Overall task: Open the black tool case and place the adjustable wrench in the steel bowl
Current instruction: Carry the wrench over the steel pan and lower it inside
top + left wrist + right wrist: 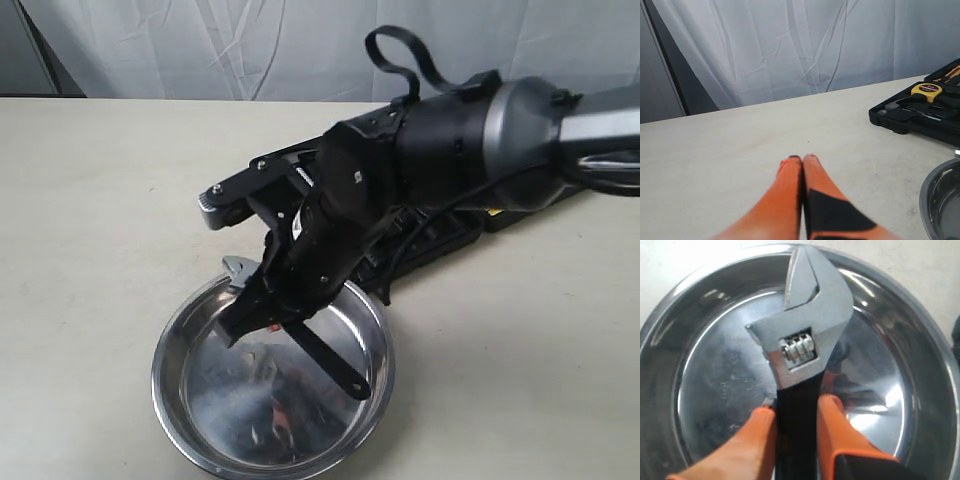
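Note:
I need to use my right gripper to set the adjustable wrench down across the middle of the steel bowl's shiny bottom [297, 373] [802, 415].
My right gripper [796, 412] is shut on the black handle of the adjustable wrench [805, 325], just behind its shiny silver head. The wrench hangs tilted over the steel bowl [705, 365]. In the exterior view the right gripper [262, 312] reaches across above the bowl [165, 370], with the wrench head [237, 268] near the far rim and the handle end over the bowl's right side. The black tool case [450, 238] lies open behind the arm, also seen as the tool case [920, 112] in the left wrist view. My left gripper [802, 159] is shut on nothing, high over bare table.
The open case holds a yellow tape measure [931, 89] and other tools. A part of the bowl rim [935, 197] shows beside the left gripper. A white curtain [200, 40] hangs behind the table's back edge. The right arm hides much of the case.

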Controlling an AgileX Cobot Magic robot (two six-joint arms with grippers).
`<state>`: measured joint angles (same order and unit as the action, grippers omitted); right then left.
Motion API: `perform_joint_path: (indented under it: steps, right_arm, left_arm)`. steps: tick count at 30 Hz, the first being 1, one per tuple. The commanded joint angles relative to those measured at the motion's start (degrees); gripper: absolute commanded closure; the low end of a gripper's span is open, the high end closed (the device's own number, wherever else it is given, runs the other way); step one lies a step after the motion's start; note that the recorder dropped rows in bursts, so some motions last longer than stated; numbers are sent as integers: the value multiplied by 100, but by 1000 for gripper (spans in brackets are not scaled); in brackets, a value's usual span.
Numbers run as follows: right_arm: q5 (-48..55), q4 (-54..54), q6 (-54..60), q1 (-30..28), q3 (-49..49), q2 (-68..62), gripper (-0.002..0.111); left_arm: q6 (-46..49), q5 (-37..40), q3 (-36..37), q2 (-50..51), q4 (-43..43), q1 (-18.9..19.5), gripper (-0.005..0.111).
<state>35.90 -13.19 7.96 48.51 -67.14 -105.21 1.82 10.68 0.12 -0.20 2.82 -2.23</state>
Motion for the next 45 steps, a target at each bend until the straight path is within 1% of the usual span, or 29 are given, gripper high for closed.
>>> perform_joint_path:
  steps: [1,8,41,43,44,45]
  right_arm:
    - [-204,-138,41,16,15,-352,109]
    - [-198,-150,41,16,15,-657,109]
    - [18,-47,4,16,15,-657,109]
    - [-82,-47,-52,16,15,-657,98]
    - [-153,-47,-108,16,15,-657,83]
    - [-198,-47,-133,16,15,-657,74]
  left_arm:
    - [-10,-29,-12,20,-15,-21,106]
    - [-10,-29,-12,20,-15,-21,106]
    - [-10,-42,-12,20,-15,-21,106]
    - [-10,-42,-12,20,-15,-21,106]
    - [-10,-42,-12,20,-15,-21,106]
    - [-10,-42,-12,20,-15,-21,106]
